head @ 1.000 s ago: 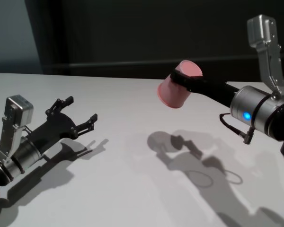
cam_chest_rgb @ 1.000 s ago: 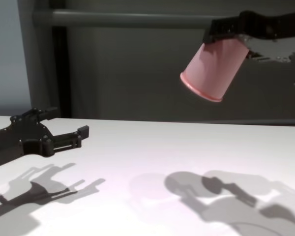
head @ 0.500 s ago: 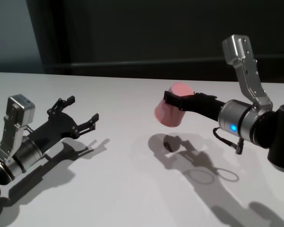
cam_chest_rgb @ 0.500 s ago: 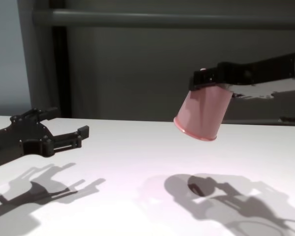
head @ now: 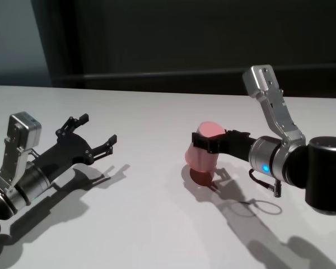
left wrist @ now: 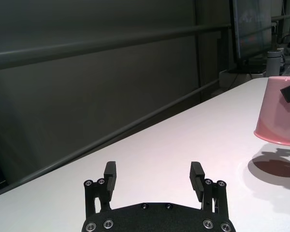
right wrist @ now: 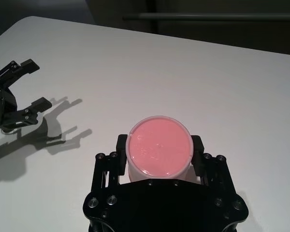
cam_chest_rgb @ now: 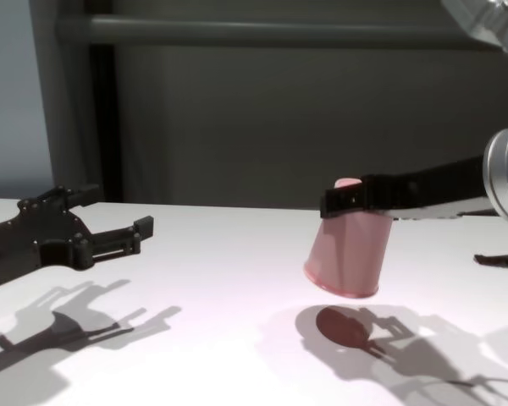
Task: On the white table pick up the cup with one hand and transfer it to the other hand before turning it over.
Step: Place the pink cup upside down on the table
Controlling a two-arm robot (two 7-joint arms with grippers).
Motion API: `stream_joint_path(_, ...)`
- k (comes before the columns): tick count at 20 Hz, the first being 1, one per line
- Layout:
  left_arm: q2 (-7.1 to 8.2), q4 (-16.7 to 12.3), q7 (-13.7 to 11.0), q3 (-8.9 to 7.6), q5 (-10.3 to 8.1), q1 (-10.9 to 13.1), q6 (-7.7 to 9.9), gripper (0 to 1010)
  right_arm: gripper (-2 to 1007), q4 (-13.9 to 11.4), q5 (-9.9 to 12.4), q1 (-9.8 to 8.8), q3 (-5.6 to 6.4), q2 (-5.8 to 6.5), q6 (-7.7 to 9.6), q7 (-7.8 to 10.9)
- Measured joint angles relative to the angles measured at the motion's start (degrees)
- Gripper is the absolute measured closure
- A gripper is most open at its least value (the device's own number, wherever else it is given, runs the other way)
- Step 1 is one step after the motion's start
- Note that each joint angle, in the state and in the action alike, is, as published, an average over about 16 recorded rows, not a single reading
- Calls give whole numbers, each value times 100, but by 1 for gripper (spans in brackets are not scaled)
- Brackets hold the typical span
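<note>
The salmon-pink cup will be put down by my right gripper with its opening down on the dark shadow (cam_chest_rgb: 361,341) just beneath it.
The salmon-pink cup (head: 201,156) hangs mouth down, slightly tilted, just above the white table (head: 151,224), with its dark shadow right beneath it. My right gripper (head: 208,141) is shut on the cup near its flat base, which faces up (right wrist: 159,147). In the chest view the cup (cam_chest_rgb: 349,255) sits right of centre under the gripper (cam_chest_rgb: 356,201), and the left wrist view shows the cup (left wrist: 280,113) far off. My left gripper (head: 96,129) rests low at the table's left, open and holding nothing, well apart from the cup.
A dark wall with a horizontal rail (cam_chest_rgb: 262,32) runs behind the table's far edge. Bare tabletop (cam_chest_rgb: 212,279) lies between the two grippers. A thin cable loop (head: 263,206) hangs under the right wrist.
The right arm has come down and nearer, bringing the upside-down cup from high in the air to just above the table. The left arm has not moved.
</note>
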Motion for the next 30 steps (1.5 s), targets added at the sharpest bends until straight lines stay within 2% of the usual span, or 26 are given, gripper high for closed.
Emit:
stream_joint_path(5,0,0,0,0,0,0,0,9,253,157,-225,12,-130,0,81,40)
stream_joint_path(10,0,0,0,0,0,0,0,9,253,264,-393,-8,-194,-7,135,77)
stream_joint_path(16,0,0,0,0,0,0,0,9,253,319,-467,-43,-192,-28,160,100)
stream_joint_path(30,0,0,0,0,0,0,0,9,253,313,-450,-66,-163,-39,162,103)
